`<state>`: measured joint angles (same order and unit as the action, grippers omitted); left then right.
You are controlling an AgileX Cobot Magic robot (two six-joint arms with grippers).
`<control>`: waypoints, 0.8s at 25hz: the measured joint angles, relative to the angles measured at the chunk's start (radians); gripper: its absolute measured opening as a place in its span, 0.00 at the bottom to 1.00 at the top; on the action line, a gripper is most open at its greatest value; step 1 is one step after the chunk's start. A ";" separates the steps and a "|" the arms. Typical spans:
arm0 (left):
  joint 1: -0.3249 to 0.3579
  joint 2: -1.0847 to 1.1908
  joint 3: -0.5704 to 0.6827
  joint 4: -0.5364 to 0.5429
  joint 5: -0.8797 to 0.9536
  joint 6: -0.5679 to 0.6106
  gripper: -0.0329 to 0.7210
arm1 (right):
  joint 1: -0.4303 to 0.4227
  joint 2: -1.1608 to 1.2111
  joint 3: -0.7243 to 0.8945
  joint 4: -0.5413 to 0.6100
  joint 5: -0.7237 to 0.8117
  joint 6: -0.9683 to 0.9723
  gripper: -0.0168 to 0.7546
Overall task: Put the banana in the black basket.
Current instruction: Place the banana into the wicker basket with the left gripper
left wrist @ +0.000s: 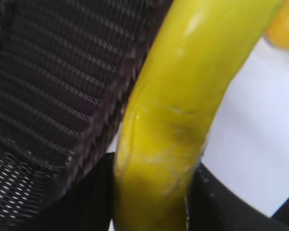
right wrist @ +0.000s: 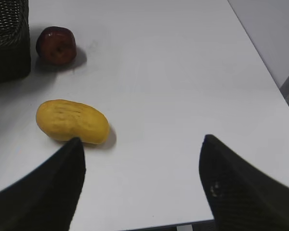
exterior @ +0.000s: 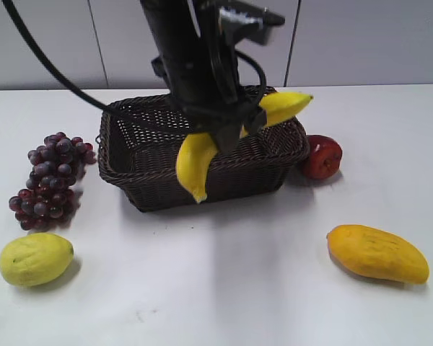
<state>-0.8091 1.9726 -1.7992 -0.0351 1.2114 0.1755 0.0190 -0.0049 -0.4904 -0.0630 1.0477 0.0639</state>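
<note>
Next, I release the banana lengthwise with my left gripper on the middle of the black basket's bottom [exterior: 200, 146], behind the front rim.
The banana [exterior: 193, 162] is long, curved and bright yellow. It hangs tilted over the front rim of the black basket [exterior: 141, 144], one end pointing down in front of the wicker wall and the other up to the right. My left gripper [exterior: 227, 126] is shut on its middle. In the left wrist view the banana [left wrist: 183, 96] fills the space between my black fingers [left wrist: 154, 192], with the basket's weave [left wrist: 48, 86] to the left. My right gripper [right wrist: 142, 144] is open and empty above the bare table.
Purple grapes [exterior: 50, 180] and a lemon [exterior: 35, 258] lie left of the basket. A red apple [exterior: 322, 156] [right wrist: 56, 45] sits by its right end. A mango [exterior: 377, 252] [right wrist: 72, 121] lies front right. The basket's corner [right wrist: 7, 38] shows in the right wrist view.
</note>
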 joint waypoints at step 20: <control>0.201 0.176 -0.084 0.150 -0.345 0.000 0.45 | 0.000 0.000 0.000 0.000 0.000 0.000 0.79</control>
<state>-0.6077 2.1484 -1.8827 0.1153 0.8663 0.1755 0.0190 -0.0049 -0.4904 -0.0630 1.0477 0.0639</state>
